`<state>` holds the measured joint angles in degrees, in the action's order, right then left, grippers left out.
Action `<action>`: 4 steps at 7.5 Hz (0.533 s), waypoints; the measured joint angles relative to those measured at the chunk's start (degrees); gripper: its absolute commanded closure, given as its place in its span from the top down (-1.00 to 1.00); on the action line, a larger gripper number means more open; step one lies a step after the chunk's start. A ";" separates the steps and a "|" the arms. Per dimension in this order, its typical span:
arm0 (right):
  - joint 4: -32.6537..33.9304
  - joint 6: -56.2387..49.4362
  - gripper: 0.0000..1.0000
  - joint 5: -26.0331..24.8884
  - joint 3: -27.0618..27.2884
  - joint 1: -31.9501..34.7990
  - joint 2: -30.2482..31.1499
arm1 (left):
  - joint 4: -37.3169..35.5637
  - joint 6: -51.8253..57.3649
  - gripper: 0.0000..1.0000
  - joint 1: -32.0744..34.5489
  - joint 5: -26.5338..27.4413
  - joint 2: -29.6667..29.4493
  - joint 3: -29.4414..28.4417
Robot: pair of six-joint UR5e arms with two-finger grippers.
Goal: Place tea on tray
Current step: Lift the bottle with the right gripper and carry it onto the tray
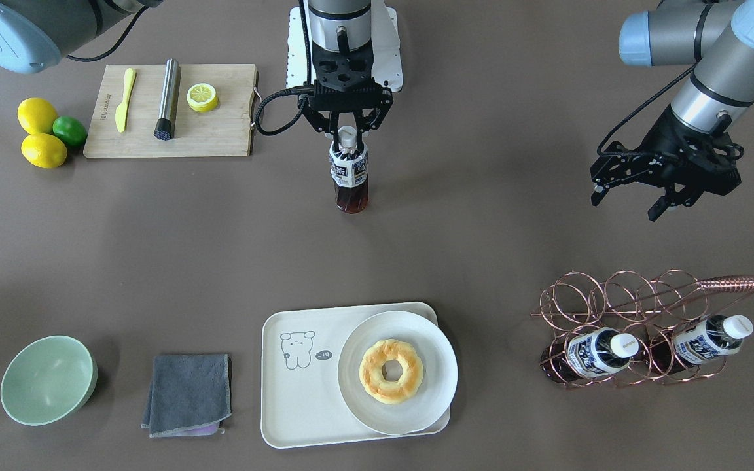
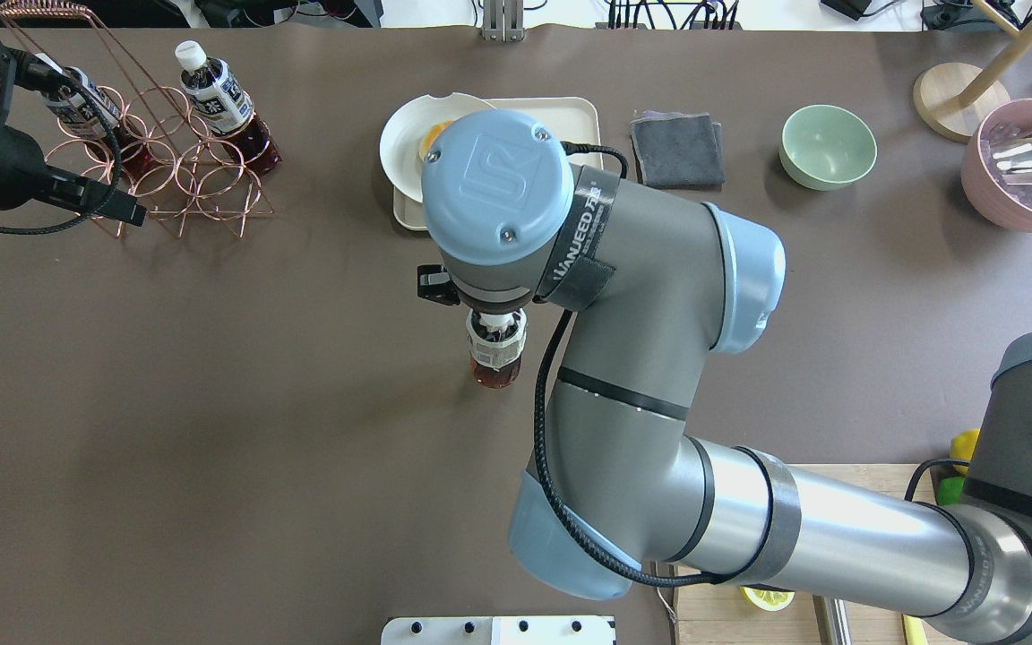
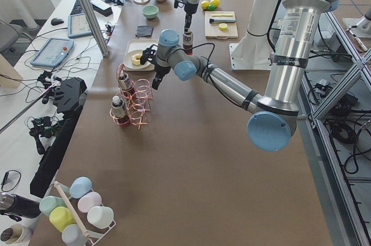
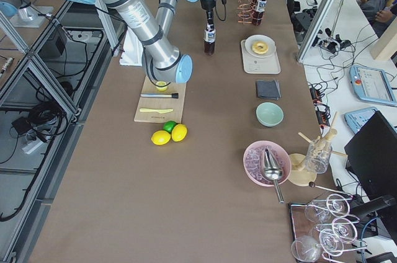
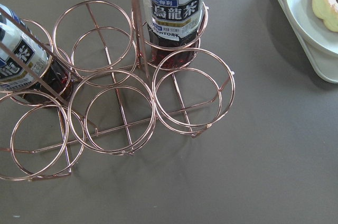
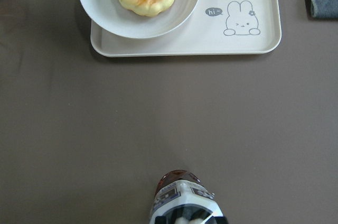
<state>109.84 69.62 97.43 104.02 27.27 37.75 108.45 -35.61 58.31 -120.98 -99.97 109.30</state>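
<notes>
Next, my right gripper lets go of the tea bottle on the tray's line-drawn animal (image 1: 295, 371), next to the white plate.
The tea bottle (image 1: 350, 176), with dark liquid, a white cap and a blue-and-white label, stands upright at mid-table. My right gripper (image 1: 349, 139) is shut on its neck from above; the bottle also shows at the bottom of the right wrist view (image 6: 182, 200). I cannot tell if its base touches the table. The cream tray (image 1: 298, 399) with a line-drawn animal lies ahead of it (image 6: 253, 23). My left gripper (image 1: 626, 204) is open and empty, hovering near the copper wire rack (image 1: 619, 304).
A white plate (image 1: 439, 353) with a doughnut (image 1: 391, 371) covers the tray's right part. Two alike bottles (image 1: 596, 353) (image 1: 711, 337) stand upright in the rack. A cutting board (image 1: 220, 134), lemons (image 1: 36, 114), a green bowl (image 1: 46, 379) and a grey cloth (image 1: 187, 392) lie to the side.
</notes>
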 measured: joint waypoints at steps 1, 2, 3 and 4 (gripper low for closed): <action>0.01 -1.56 -1.00 1.08 -0.07 2.03 -0.08 | -0.05 -0.11 0.94 0.26 -0.85 0.42 0.64; -0.02 -3.64 -1.00 2.43 -0.45 4.54 -0.10 | -0.15 -0.16 0.94 1.35 -2.91 1.65 1.74; -0.08 -6.70 -1.00 4.26 -1.40 7.78 -0.10 | -0.20 0.10 0.94 3.61 -5.77 3.72 3.18; -0.41 -10.43 -1.00 6.59 -3.46 11.42 -0.15 | -0.12 1.12 0.94 6.51 -8.05 6.76 5.06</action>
<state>109.43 59.19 104.02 100.56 38.69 37.59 108.33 -34.49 64.82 -129.03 -93.21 114.36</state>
